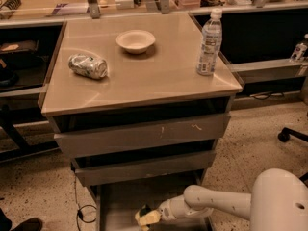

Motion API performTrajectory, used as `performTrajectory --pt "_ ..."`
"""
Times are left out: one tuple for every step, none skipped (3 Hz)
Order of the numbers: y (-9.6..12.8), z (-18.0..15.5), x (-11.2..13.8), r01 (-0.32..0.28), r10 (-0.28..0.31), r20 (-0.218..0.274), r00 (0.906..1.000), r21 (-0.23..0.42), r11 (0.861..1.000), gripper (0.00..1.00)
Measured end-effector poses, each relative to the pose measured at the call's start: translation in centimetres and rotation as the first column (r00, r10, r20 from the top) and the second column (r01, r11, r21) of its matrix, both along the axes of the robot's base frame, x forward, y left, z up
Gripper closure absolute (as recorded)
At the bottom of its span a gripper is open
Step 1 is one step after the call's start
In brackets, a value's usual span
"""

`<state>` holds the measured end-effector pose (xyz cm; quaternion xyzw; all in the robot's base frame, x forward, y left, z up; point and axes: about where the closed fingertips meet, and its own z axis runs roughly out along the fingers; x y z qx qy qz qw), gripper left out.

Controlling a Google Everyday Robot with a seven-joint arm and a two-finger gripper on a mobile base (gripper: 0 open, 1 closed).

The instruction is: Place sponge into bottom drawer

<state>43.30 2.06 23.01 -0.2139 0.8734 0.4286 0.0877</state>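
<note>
Next, I release the sponge on the flat grey inside of the bottom drawer (152, 212), near its middle.
The bottom drawer (120, 196) is pulled out at the foot of the grey cabinet, showing its flat grey floor. My gripper (144, 217) reaches into it from the right on a white arm and is shut on the sponge (148, 218), whose pale yellow foam shows at the fingertips. The sponge is held low over the drawer floor near the frame's bottom edge; its dark green layer shows on top.
The cabinet top (144, 81) carries a crushed silver can (87, 65), a white bowl (135, 40) and a plastic water bottle (209, 43). Two grey-fronted drawers (144, 136) stand above the open one. A cable (82, 211) lies on the floor at left; a chair base (291, 134) at right.
</note>
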Motion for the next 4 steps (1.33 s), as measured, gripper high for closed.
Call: performTrajectory --pt "-1.4 -2.6 1.3 0.083 -0.082 0.006 0.9966 -0.040 0.996 1.00" --pt "-2.4 -4.9 2.3 0.140 -0.140 0.004 0.9901 -0.096 0.986 1.00" --pt "-3.0 -6.5 3.5 0.176 -0.177 0.004 0.9841 -0.140 0.974 1.00" --pt "-3.5 -7.7 4.6 0.207 -0.209 0.003 0.9779 -0.157 0.966 1.00"
